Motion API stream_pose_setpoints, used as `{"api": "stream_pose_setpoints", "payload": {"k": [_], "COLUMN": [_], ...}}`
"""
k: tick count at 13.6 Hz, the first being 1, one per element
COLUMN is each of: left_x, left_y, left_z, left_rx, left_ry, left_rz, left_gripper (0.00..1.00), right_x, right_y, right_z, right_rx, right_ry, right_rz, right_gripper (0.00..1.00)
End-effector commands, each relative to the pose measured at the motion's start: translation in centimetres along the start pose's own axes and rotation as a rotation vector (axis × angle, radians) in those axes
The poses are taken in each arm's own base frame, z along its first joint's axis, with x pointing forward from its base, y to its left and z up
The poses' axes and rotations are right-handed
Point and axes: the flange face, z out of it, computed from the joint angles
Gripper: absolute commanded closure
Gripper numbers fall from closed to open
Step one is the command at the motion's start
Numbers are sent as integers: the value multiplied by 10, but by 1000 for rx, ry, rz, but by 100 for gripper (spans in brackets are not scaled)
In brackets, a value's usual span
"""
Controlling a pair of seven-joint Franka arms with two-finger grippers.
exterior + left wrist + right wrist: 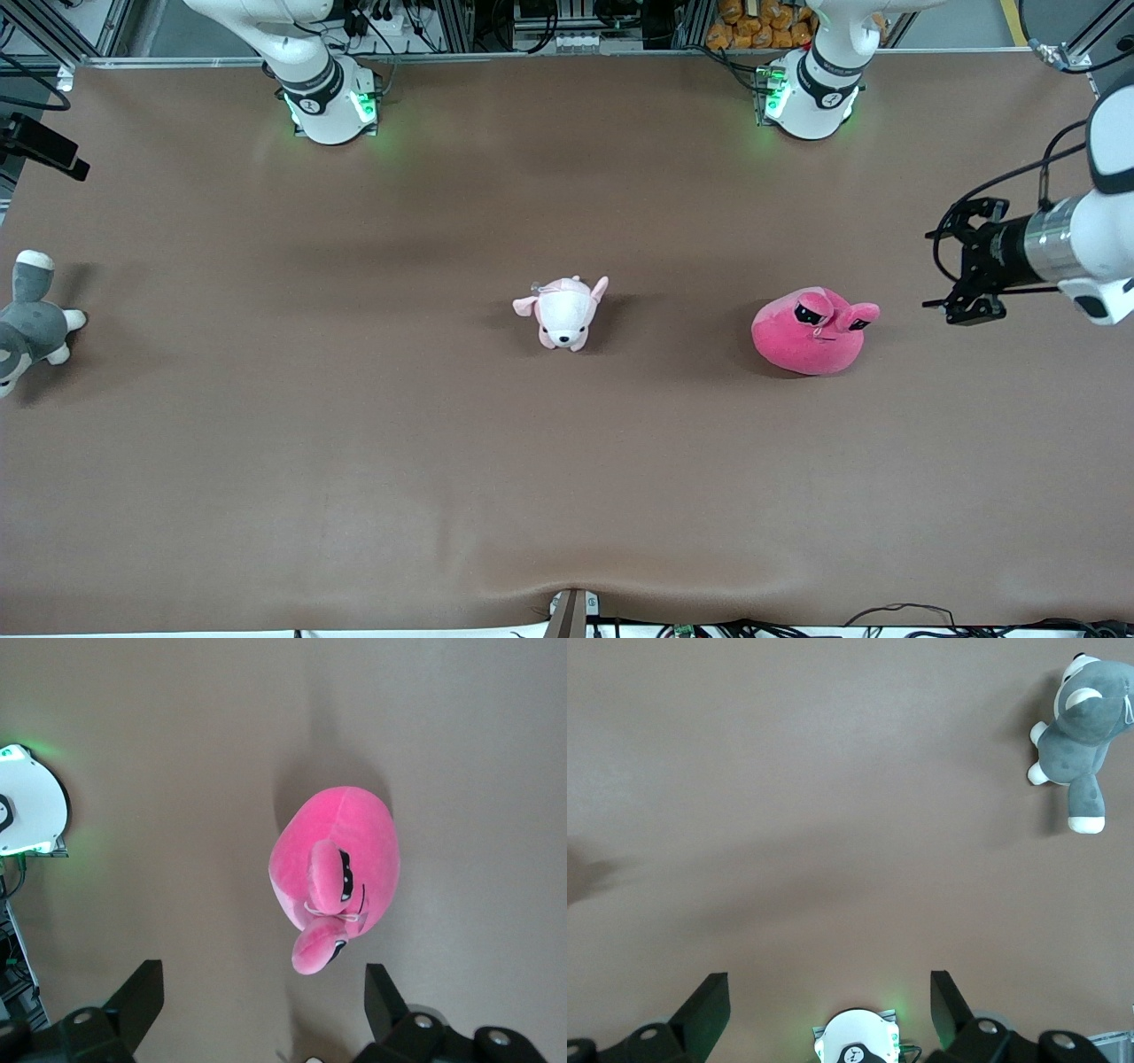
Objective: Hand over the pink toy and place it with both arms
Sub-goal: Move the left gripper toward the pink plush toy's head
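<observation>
Next, I close my left gripper on the outer eye bump [858,315] [317,947] of the pink toy, the bump farthest from the puppy plush.
The pink toy [811,332], a hot-pink rounded plush with two eye bumps, lies on the brown table toward the left arm's end. My left gripper [941,268] hangs in the air just past the toy, toward that end of the table, and is open with nothing in it. In the left wrist view the pink toy [341,846] lies apart from the left gripper [261,988], whose fingers [142,992] are spread wide. My right gripper [828,992] is open and empty, high over the table by its own base [855,1041]. It is partly outside the front view, at the left edge.
A pale pink-and-white puppy plush [564,312] sits mid-table. A grey-and-white plush [27,323] lies at the right arm's end by the table edge, and the grey-and-white plush [1079,744] also shows in the right wrist view. The arm bases [323,97] [811,97] stand along the table's edge farthest from the front camera.
</observation>
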Motion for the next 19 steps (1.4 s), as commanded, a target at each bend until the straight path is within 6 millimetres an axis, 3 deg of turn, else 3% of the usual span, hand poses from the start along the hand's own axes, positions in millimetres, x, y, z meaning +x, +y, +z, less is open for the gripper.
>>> {"api": "stream_pose_setpoints", "payload": {"k": [1,6,14,19], "left_x": [3,2,6,10], "left_y": [14,25,30,12], "left_z": [14,30,87,105], "left_rx": [21,23,-46,-97], "left_ry": [-39,-75,-66,-54], "left_rz": [-68,-114,-136,-148], "left_gripper": [0,0,0,0], "right_x": [-1,-1,0,5], "right_y": [4,6,8,12], "right_z": [-4,-5,-5,-11], "right_rx": [17,11,17,10], "right_ry": [5,12,12,51], "right_rz": [-4,-2,3,11], "right_gripper": [0,0,0,0]}}
